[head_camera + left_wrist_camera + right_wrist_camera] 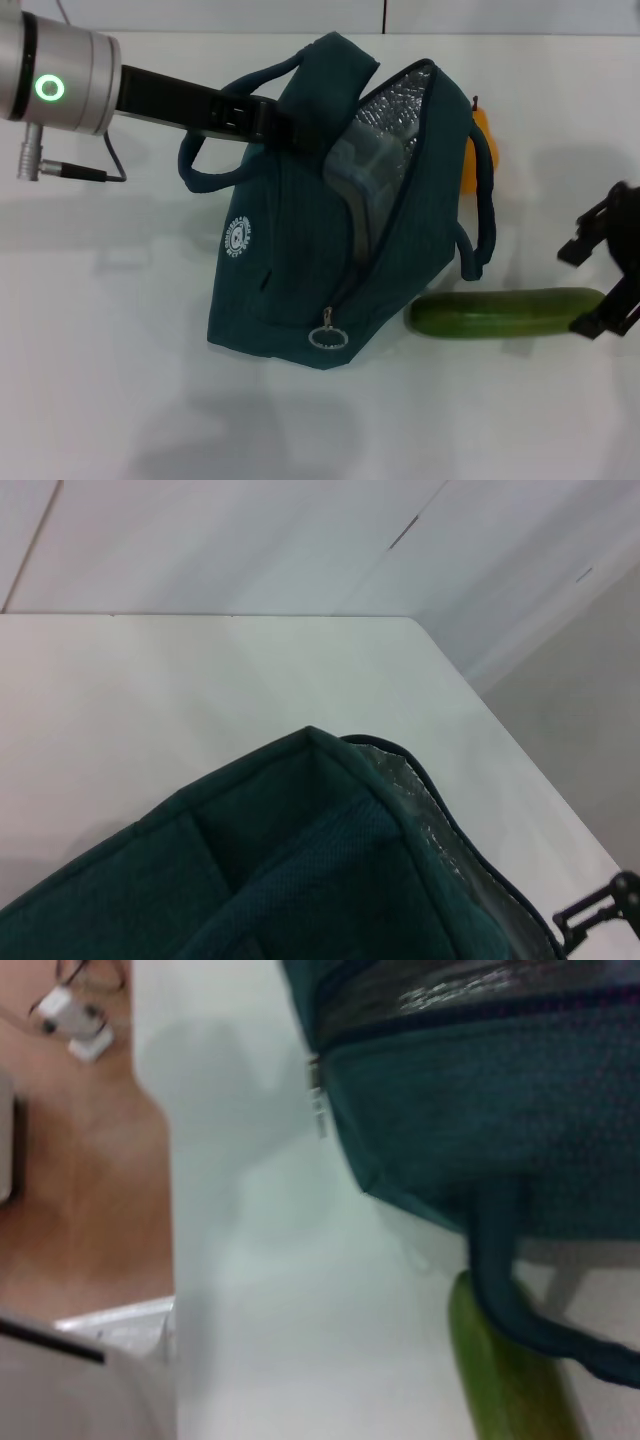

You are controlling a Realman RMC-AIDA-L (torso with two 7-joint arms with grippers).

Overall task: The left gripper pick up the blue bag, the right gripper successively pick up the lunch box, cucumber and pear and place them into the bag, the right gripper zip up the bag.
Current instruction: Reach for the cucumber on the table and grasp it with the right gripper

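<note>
I will close my right gripper on the middle of the green cucumber (507, 312), about halfway between its two ends.
The blue bag (300, 270) stands on the white table with its top unzipped and its silver lining (400, 95) showing. My left gripper (283, 122) is shut on the bag's top flap and holds it up. The lunch box (362, 168) sits inside the bag. The green cucumber (500, 312) lies on the table just right of the bag's base. My right gripper (585, 288) is open above the cucumber's right end. The orange pear (482, 150) shows partly behind the bag. The right wrist view shows the bag (480, 1110) and cucumber (505, 1375) close up.
The zipper pull ring (327, 338) hangs at the bag's lower front. A bag strap (485, 215) droops on the right side toward the cucumber. The table's edge (170, 1210) and the floor show in the right wrist view.
</note>
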